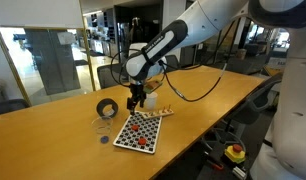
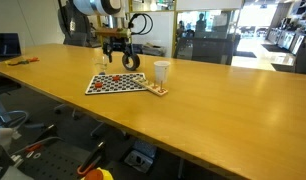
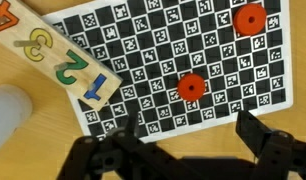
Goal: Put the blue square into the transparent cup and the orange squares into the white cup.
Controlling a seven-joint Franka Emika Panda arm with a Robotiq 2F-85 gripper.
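Observation:
My gripper will next close on the sides of the orange-red piece (image 1: 135,127) (image 3: 191,87) on the checkered board that is nearer to the wooden number puzzle.
The checkered board (image 1: 141,131) lies on the wooden table and also shows in the other exterior view (image 2: 118,83). Two orange-red pieces lie on it; the wrist view shows both (image 3: 192,87) (image 3: 250,18). My gripper (image 3: 183,150) is open and empty, hovering over the board's edge (image 1: 136,99) (image 2: 117,60). The white cup (image 2: 161,71) stands beside the board, blurred at the left of the wrist view (image 3: 8,112). The transparent cup (image 1: 101,126) stands left of the board, with a small bluish piece (image 1: 104,140) on the table in front of it.
A wooden number puzzle (image 3: 53,55) (image 2: 158,90) lies between the board and the white cup. A black tape roll (image 1: 108,107) stands behind the transparent cup. A black cable (image 1: 198,92) hangs from my arm above the table. The table edge is close to the board.

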